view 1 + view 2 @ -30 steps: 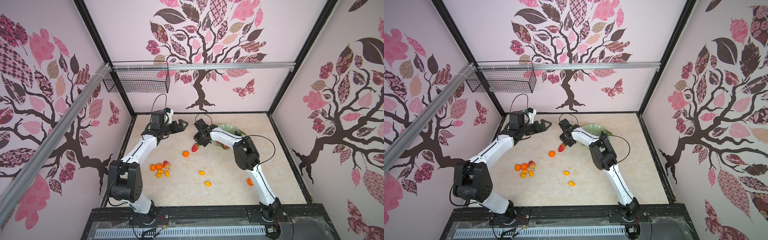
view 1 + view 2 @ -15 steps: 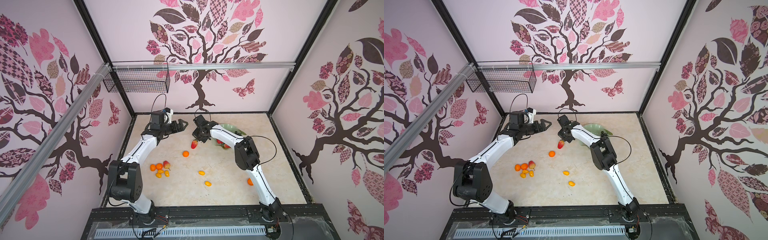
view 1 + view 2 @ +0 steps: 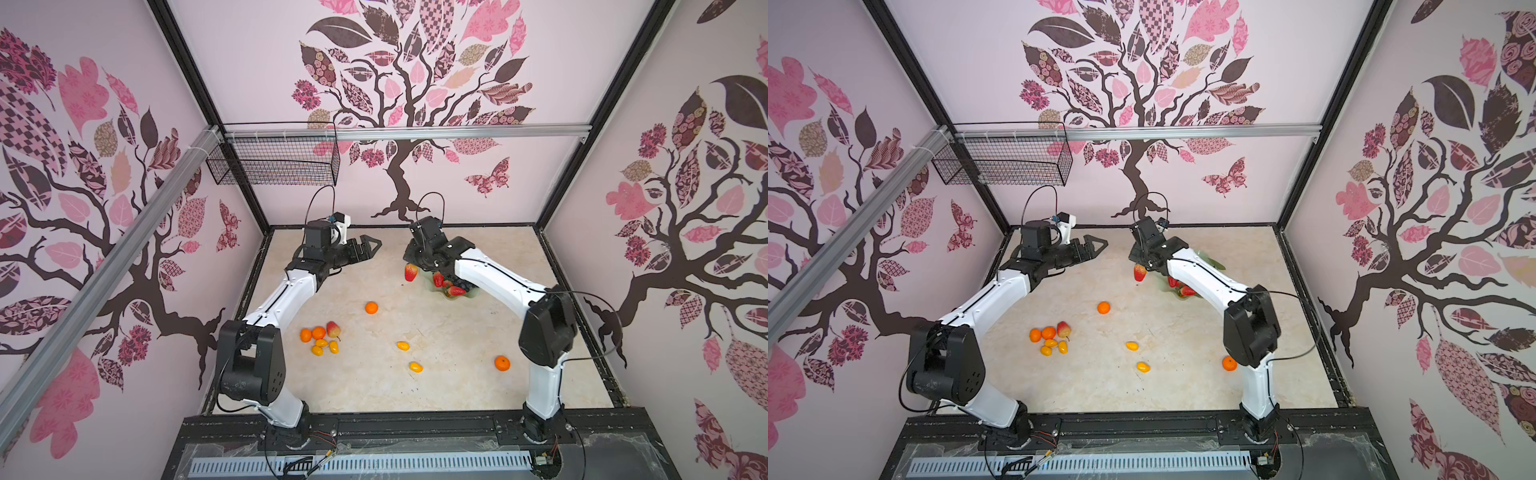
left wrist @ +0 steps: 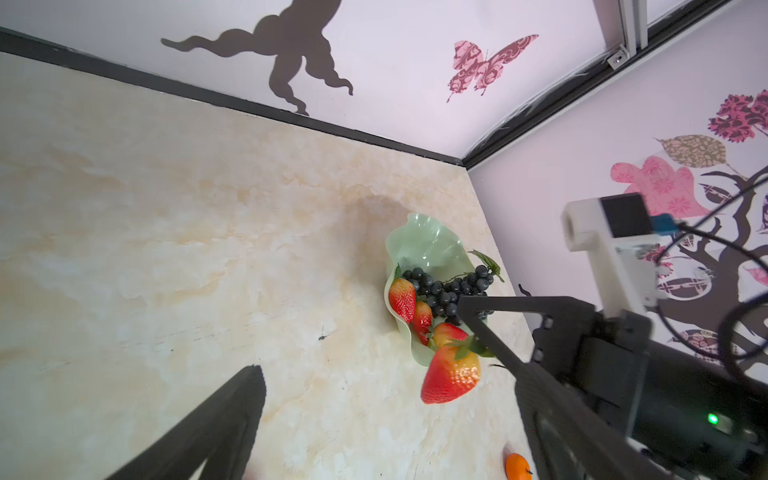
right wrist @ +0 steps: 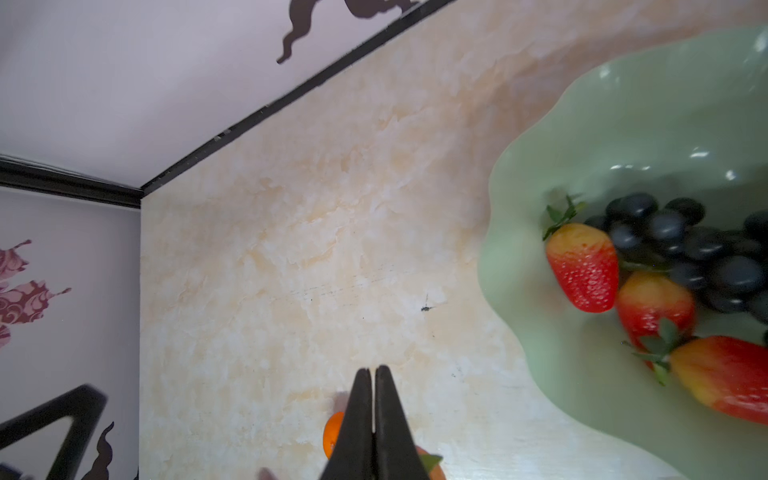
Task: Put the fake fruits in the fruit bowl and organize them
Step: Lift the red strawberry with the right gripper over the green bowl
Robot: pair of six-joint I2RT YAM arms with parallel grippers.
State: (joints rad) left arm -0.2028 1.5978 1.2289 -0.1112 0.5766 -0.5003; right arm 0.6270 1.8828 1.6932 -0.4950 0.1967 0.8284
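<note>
Next, my right gripper lets go of the red strawberry inside the fruit bowl (image 3: 439, 284) (image 5: 600, 337), against the other strawberries and away from the dark grape bunch.
My right gripper (image 3: 415, 262) (image 5: 372, 370) is shut on the green cap of a red strawberry (image 3: 410, 272) (image 3: 1140, 273) (image 4: 451, 376), which hangs above the table just left of the fruit bowl. The pale green fruit bowl (image 3: 1208, 261) (image 4: 428, 245) (image 5: 623, 124) lies mostly under the right arm in both top views. It holds strawberries (image 3: 438, 279) (image 5: 582, 266) and a dark grape bunch (image 4: 449, 286) (image 5: 685, 241). My left gripper (image 3: 371, 248) (image 3: 1099, 249) (image 4: 386, 395) hovers open and empty at the back left.
Loose on the table are an orange (image 3: 371, 308), a cluster of oranges (image 3: 318, 332), a pear (image 3: 333, 329) and small ovals (image 3: 321, 343), further ovals (image 3: 402, 345) (image 3: 415, 367), and an orange (image 3: 502, 363) by the right arm. A wire basket (image 3: 274, 162) hangs on the back wall.
The right gripper has lifted the strawberry off the table and carried it back and to the right, towards the bowl. The left arm has moved slightly up and to the right.
</note>
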